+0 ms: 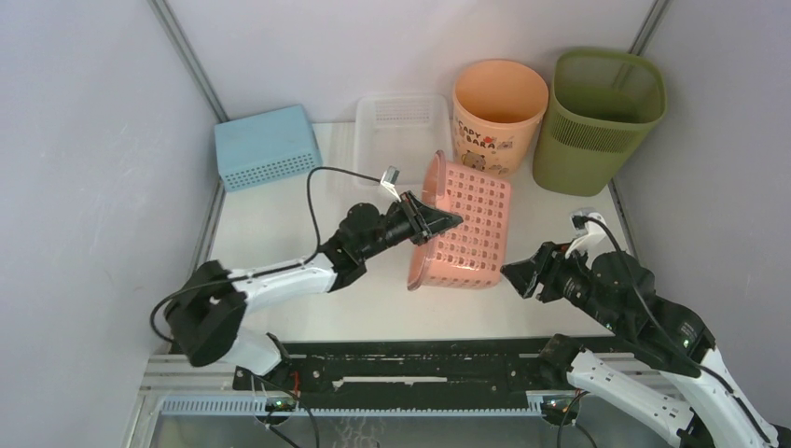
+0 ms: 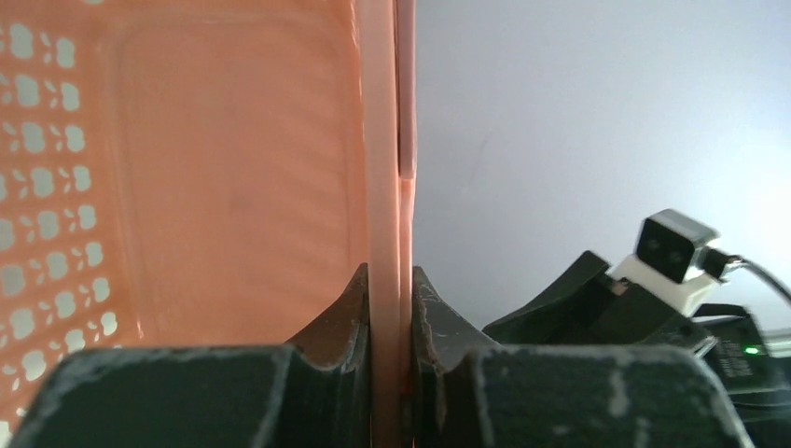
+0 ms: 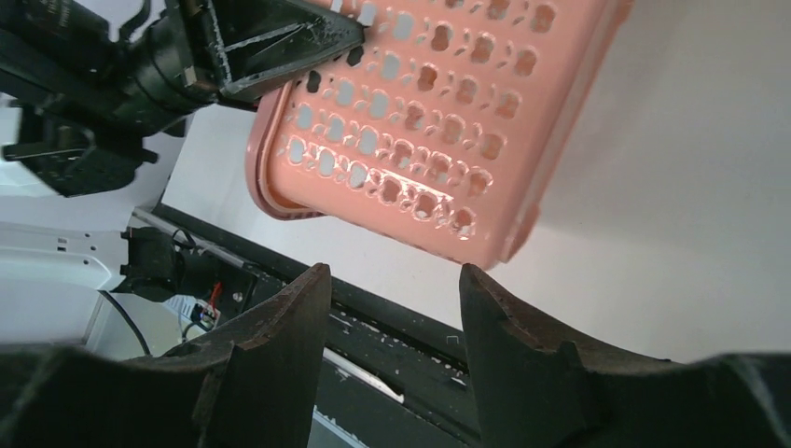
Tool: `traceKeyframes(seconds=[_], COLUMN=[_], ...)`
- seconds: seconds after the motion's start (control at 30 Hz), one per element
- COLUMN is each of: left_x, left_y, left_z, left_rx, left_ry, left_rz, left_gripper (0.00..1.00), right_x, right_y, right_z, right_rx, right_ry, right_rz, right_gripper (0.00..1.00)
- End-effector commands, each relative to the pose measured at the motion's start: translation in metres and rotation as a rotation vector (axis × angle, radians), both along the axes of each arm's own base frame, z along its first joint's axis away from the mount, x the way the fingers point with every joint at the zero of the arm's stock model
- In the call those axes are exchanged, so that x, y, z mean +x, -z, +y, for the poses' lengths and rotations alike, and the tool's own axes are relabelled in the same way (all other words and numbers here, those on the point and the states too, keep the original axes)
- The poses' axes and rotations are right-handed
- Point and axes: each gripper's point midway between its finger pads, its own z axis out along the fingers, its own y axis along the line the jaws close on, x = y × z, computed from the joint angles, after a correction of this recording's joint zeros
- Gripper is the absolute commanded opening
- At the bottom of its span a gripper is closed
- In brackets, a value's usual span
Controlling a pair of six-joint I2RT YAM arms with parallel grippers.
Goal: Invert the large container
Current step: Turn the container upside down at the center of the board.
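Note:
Next, my left gripper lets go of the pink basket on the table (image 1: pixel 500 265) between the peach bucket and the black rail.
The large container (image 1: pixel 602 121), an olive-green bin with a mesh upper band, stands upright with its mouth up at the back right corner; neither gripper touches it. My left gripper (image 1: pixel 438 222) is shut on the rim of a pink perforated basket (image 1: pixel 466 224), which is tipped on its side with its opening facing left. In the left wrist view the rim (image 2: pixel 387 187) runs straight between the closed fingers of that gripper (image 2: pixel 387 275). My right gripper (image 1: pixel 516 273) is open and empty just right of the basket's near corner. From the right wrist, the basket (image 3: pixel 420 140) sits beyond that gripper (image 3: pixel 392 271).
A peach cartoon-print bucket (image 1: pixel 497 112) stands left of the green bin. A clear plastic tray (image 1: pixel 403 131) and a blue perforated box (image 1: pixel 266 147) lie along the back. Walls close in on both sides. A black rail (image 1: pixel 420 359) runs along the near edge.

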Motion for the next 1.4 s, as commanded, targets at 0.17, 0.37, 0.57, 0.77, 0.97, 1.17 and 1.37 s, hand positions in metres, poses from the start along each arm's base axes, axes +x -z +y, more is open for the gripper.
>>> traceKeyframes(seconds=[0.17,0.37,0.57,0.77,0.97,1.17,1.37], left_x=[0.003,0.011,0.027,0.035,0.032,0.031,0.014], left_y=[-0.068,-0.075,-0.08,-0.066,-0.035,0.005,0.026], left_z=[-0.009,-0.026,-0.067,-0.104,-0.133,-0.138,-0.124], left_rx=[-0.611,-0.652,-0.778,-0.869,-0.895,-0.844,-0.741], left_ry=[0.118,0.099,0.127,0.165,0.175,0.142,0.127], left_rz=[-0.036,-0.04,0.07,0.213,0.328,0.408,0.409], left_gripper=[0.0,0.0,0.0,0.0,0.0,0.0,0.0], right_x=[0.002,0.003,0.003,-0.004,-0.006,-0.007,-0.006], right_y=[-0.007,-0.01,-0.02,-0.04,-0.046,-0.043,-0.038], right_z=[-0.008,-0.012,-0.015,-0.032,-0.036,-0.038,-0.037], right_rx=[-0.023,-0.036,-0.04,-0.039,-0.041,-0.049,-0.054], right_ry=[0.029,0.041,0.048,0.076,0.083,0.088,0.087], right_rz=[-0.016,-0.025,-0.039,-0.071,-0.076,-0.07,-0.061], right_gripper=[0.61,0.61,0.61,0.61,0.61,0.61,0.61])
